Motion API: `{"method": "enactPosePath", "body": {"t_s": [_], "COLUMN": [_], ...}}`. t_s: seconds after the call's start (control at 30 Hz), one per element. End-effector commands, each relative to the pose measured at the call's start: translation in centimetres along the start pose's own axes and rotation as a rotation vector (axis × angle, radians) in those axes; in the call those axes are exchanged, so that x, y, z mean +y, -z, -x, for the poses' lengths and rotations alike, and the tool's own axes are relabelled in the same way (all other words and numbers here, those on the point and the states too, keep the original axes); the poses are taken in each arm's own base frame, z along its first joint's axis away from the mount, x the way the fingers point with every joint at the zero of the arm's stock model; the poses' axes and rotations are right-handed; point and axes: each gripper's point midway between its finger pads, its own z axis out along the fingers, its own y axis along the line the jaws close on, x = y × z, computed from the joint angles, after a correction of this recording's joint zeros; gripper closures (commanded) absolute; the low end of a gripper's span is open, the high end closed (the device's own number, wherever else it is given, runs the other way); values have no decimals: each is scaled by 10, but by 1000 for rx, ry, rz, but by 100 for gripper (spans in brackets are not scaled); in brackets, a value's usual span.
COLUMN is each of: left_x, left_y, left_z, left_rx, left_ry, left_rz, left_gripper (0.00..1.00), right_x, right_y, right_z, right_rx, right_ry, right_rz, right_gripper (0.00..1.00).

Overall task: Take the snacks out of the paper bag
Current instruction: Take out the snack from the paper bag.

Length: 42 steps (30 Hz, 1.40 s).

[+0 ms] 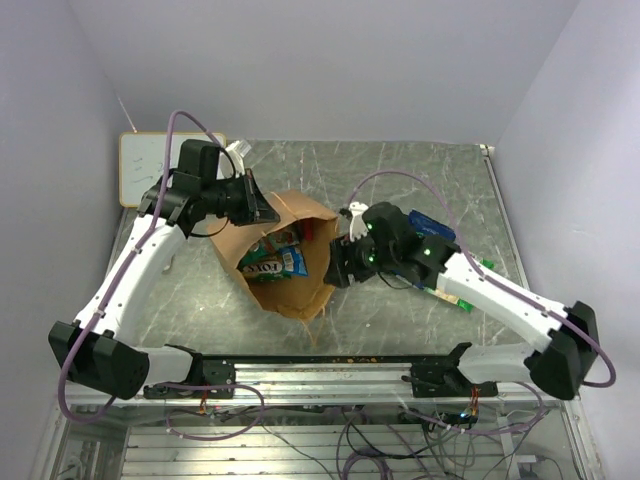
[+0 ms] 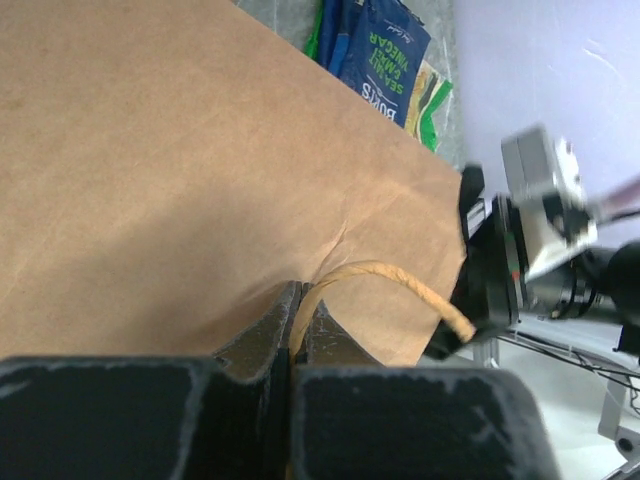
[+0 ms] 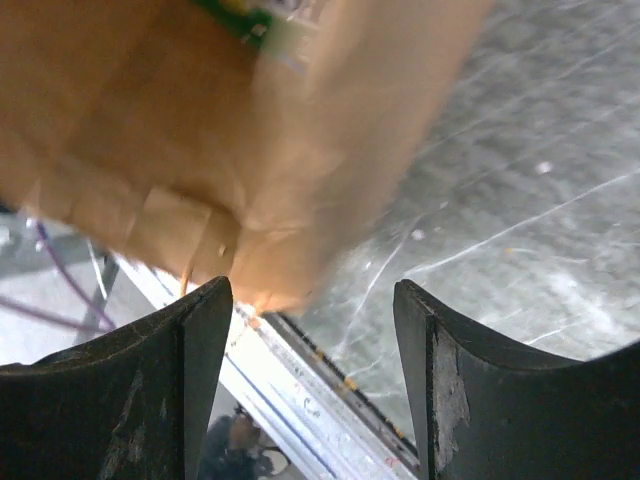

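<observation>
My right gripper needs to reach into the paper bag next and close on the blue packet's end point(image 1: 300, 265), beside the green FOX'S packet.
The brown paper bag point(image 1: 290, 290) lies on the table's middle with its mouth facing up towards the camera. Several snack packets point(image 1: 272, 262) show inside it, blue and green. My left gripper point(image 1: 262, 207) is at the bag's far left rim. In the left wrist view this gripper point(image 2: 297, 300) is shut on the bag's twisted paper handle point(image 2: 390, 275). My right gripper point(image 1: 340, 268) is open and empty at the bag's right edge. In the right wrist view point(image 3: 312, 300) the bag point(image 3: 200, 130) fills the space just beyond its fingertips. A blue packet point(image 1: 432, 225) and a green one point(image 1: 455, 297) lie on the table by the right arm.
A small whiteboard point(image 1: 150, 168) leans at the back left, with a white stick point(image 1: 237, 150) beside it. Blue and green packets point(image 2: 385, 55) show beyond the bag in the left wrist view. The table's metal front rail point(image 1: 330, 357) runs close below the bag.
</observation>
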Motion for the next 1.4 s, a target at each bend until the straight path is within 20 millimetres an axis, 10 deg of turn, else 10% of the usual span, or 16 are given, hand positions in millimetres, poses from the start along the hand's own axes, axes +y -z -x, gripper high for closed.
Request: {"method": "enactPosePath", "body": {"t_s": [0.0,0.37,0.77,1.37], "left_x": [-18,-12,-1,-4], "left_y": [0,6,13,14], "left_z": [8,6,-1,2], "left_rx": [-19,-22,-15,1], "left_ry": [34,20,-78,-157], "left_rz": [-63,-18,27,14], "left_gripper": [93,93,93,93], "right_x": [28,100,81,54], "right_y": [19,16,-59,-129], "right_z": [-6,2,26,17], "right_rx": [-85,-373,-288,-211], "right_ry": [154,799,1348,1391], "right_rz": [82,358,86,-22], "right_gripper": [34,39,49,40]}}
